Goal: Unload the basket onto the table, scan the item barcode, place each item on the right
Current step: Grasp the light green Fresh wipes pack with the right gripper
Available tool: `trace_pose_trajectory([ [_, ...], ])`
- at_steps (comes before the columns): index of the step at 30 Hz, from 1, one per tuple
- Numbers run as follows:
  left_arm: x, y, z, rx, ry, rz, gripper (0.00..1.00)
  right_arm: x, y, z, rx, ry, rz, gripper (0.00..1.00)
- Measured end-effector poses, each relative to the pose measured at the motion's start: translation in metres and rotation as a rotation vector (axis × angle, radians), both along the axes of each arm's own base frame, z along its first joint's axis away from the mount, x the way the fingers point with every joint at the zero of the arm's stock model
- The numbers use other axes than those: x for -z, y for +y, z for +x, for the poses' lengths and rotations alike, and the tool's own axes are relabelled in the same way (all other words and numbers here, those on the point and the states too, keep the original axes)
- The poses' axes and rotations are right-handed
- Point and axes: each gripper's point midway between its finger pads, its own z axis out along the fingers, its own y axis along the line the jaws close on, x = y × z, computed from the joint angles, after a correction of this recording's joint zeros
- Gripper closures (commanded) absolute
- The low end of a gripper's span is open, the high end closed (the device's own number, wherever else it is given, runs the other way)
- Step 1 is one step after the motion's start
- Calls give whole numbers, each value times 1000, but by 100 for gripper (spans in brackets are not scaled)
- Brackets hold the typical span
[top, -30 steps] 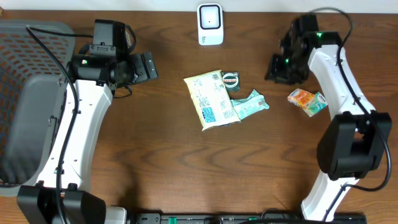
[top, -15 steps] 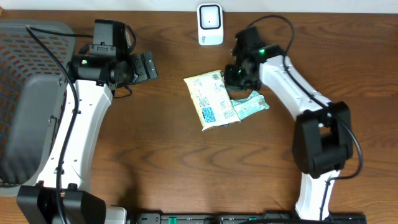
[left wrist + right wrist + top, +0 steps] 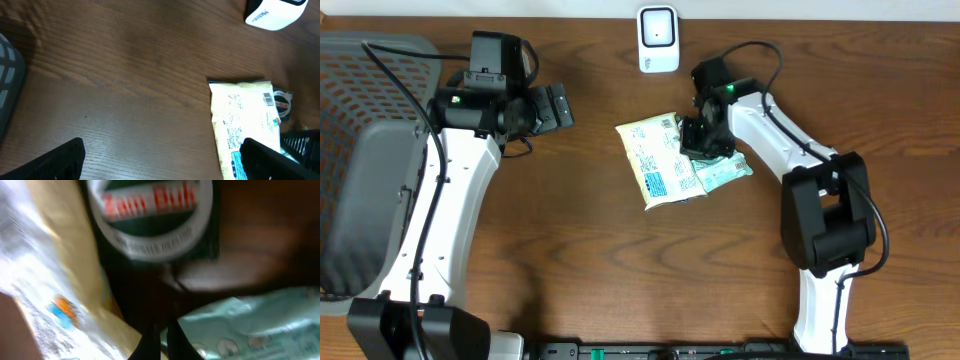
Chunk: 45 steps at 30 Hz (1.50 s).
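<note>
I should back my right gripper off from where it sits shut and empty at the meeting of the pale green pack and the yellow packet, then open it and pinch the pack's middle (image 3: 723,171).
A white scanner (image 3: 658,38) stands at the table's far edge. Below it lie a yellow packet (image 3: 658,160) with a barcode near its top corner, and a pale green pack (image 3: 728,170). My right gripper (image 3: 696,148) hangs over their meeting point, shut with nothing between its fingers. The right wrist view shows a square green box with a round logo (image 3: 152,217) just beyond the closed fingertips (image 3: 161,342), with the green pack (image 3: 250,325) to the right and the yellow packet (image 3: 60,290) to the left. My left gripper (image 3: 555,105) stands open to the left, over bare wood (image 3: 162,165).
A grey mesh basket (image 3: 360,150) fills the left side of the table. In the left wrist view the yellow packet (image 3: 245,120), the green box (image 3: 283,100) and the scanner (image 3: 272,12) lie ahead to the right.
My right arm swung from the table's right side leftward to the packets and its jaws closed. An orange packet seen at the right earlier no longer shows. The left arm stayed still.
</note>
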Motion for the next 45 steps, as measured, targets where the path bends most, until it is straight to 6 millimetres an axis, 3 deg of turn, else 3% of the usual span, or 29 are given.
trace_pose_trajectory([
  [6,0,0,0,0,0,0,2,3,-15,-39,-55,139,-88,99],
  [12,0,0,0,0,0,0,2,0,-33,-63,-116,237,-135,94],
  [21,0,0,0,0,0,0,2,-2,-87,-56,-54,277,-160,95],
  [25,0,0,0,0,0,0,2,-4,-90,-54,-84,273,-99,92],
  [27,0,0,0,0,0,0,2,-7,-85,-52,-104,256,-68,85],
  [31,0,0,0,0,0,0,2,-27,-82,-38,-119,159,-21,48],
  [33,0,0,0,0,0,0,2,-38,-85,-29,-101,104,-3,39],
  [38,0,0,0,0,0,0,2,-50,-102,-11,-28,38,22,32],
  [45,0,0,0,0,0,0,2,-24,-94,-15,-17,63,71,29],
])
